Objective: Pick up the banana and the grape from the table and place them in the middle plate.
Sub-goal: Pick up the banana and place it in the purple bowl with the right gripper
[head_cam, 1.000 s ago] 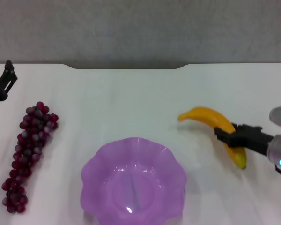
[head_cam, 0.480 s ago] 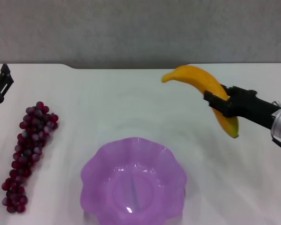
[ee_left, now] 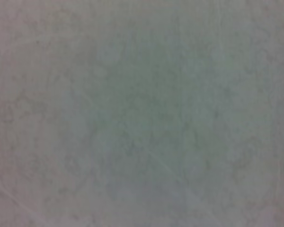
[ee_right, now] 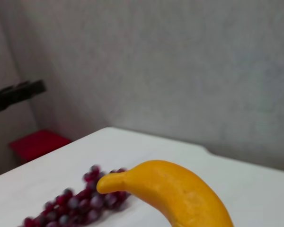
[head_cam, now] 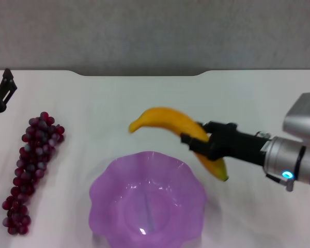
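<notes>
The robot's right gripper needs to release the banana in the far half of the purple middle plate [head_cam: 157, 189].
My right gripper [head_cam: 195, 144] is shut on the yellow-orange banana [head_cam: 160, 118], holding it in the air just beyond the far right rim of the purple scalloped middle plate [head_cam: 101, 186]. The right wrist view shows the banana [ee_right: 175, 194] close up, with the grape [ee_right: 75, 203] behind it. The grape [head_cam: 33, 165], a long dark red bunch, lies on the white table [head_cam: 119, 98] left of the plate. My left gripper [head_cam: 2, 90] hangs open at the far left edge, beyond the bunch's far end. The plate holds nothing.
The table's notched far edge [head_cam: 139, 74] meets a grey wall. The left gripper [ee_right: 16, 92] also shows far off in the right wrist view, above a red object [ee_right: 38, 144] beside the table. The left wrist view shows only a plain grey surface.
My right gripper lifted the banana off the table at the right, then carried it left, toward the plate. The grape and left gripper have barely moved.
</notes>
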